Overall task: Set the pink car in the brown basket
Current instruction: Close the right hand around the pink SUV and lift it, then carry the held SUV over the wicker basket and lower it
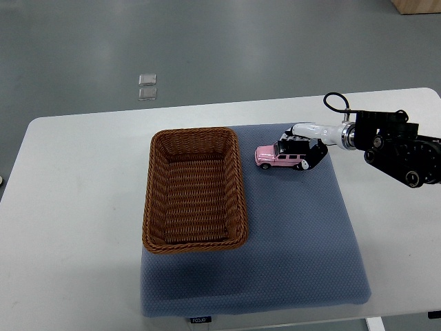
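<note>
Next, my right gripper releases the pink car in the far half of the brown basket (195, 174), over towards the clear squares.
The pink car (275, 157) is a small toy with a black roof, lying on the blue mat just right of the brown basket (156, 200). The basket is a rectangular wicker one with nothing inside. My right hand (303, 147) reaches in from the right edge and its fingers (314, 156) curl over the car's roof and around its rear end, closed on it. The car's wheels look level with the mat. My left arm does not show.
A blue padded mat (303, 234) covers the middle of the white table (76, 207). The right arm's black forearm (403, 148) lies over the table's right side. Two small clear squares (147, 86) lie on the grey floor beyond the table.
</note>
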